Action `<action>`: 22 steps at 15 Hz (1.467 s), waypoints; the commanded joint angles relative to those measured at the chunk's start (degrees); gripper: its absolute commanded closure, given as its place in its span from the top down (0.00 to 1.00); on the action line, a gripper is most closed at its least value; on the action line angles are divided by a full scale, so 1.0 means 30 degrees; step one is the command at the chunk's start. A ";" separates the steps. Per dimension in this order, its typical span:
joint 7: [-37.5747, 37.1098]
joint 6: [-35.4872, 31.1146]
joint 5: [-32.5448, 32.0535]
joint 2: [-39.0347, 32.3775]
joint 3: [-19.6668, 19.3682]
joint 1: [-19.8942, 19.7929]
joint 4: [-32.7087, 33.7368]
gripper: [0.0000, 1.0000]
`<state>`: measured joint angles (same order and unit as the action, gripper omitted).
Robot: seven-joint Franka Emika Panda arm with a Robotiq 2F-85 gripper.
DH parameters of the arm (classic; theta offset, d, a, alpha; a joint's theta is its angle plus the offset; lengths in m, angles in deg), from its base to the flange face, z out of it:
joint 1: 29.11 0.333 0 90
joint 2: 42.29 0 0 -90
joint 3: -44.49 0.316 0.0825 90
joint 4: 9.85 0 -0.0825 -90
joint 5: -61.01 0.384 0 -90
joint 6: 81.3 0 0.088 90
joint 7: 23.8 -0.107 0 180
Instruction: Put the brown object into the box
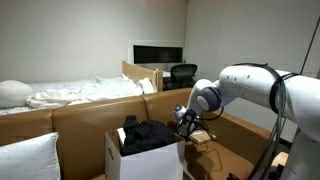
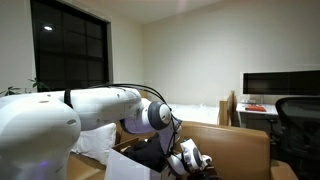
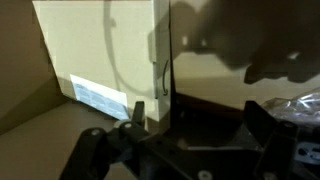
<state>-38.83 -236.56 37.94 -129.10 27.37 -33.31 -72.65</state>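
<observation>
The robot's gripper should next go to the brown object's narrow side (image 1: pixel 198 137) (image 3: pixel 162 88), on the couch seat beside the white box, and close there.
The white open-top box (image 1: pixel 140 160) stands on the brown couch with black clothing (image 1: pixel 146 134) piled in it. Its flap also shows in an exterior view (image 2: pixel 125 166). My gripper (image 1: pixel 189 121) hangs low just beside the box's side, over the couch seat; it also shows in an exterior view (image 2: pixel 190 158). A small tan piece (image 1: pixel 203 136), likely the brown object, lies on the seat right by the fingertips. In the wrist view the tan piece (image 3: pixel 100 50) with a label is at the left. The gripper (image 3: pixel 198 115) is open with dark brown surface between its fingers.
The couch backrest (image 1: pixel 90 115) runs behind the box and a white pillow (image 1: pixel 28 158) lies on the seat beyond it. A bed with white sheets (image 1: pixel 70 93) stands behind the couch. Crinkled clear plastic (image 3: pixel 300 105) lies at the wrist view's right edge.
</observation>
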 commanded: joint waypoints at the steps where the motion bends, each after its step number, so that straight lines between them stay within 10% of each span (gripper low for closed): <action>1: -0.2265 -0.0854 -0.2796 -0.0002 -0.1053 -0.0024 -0.1271 1.00; 22: -0.7399 0.4081 -1.1438 0.0199 0.2925 -0.4106 -0.1139 1.00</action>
<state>-59.93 -227.26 6.05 -128.50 33.83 -43.38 -76.51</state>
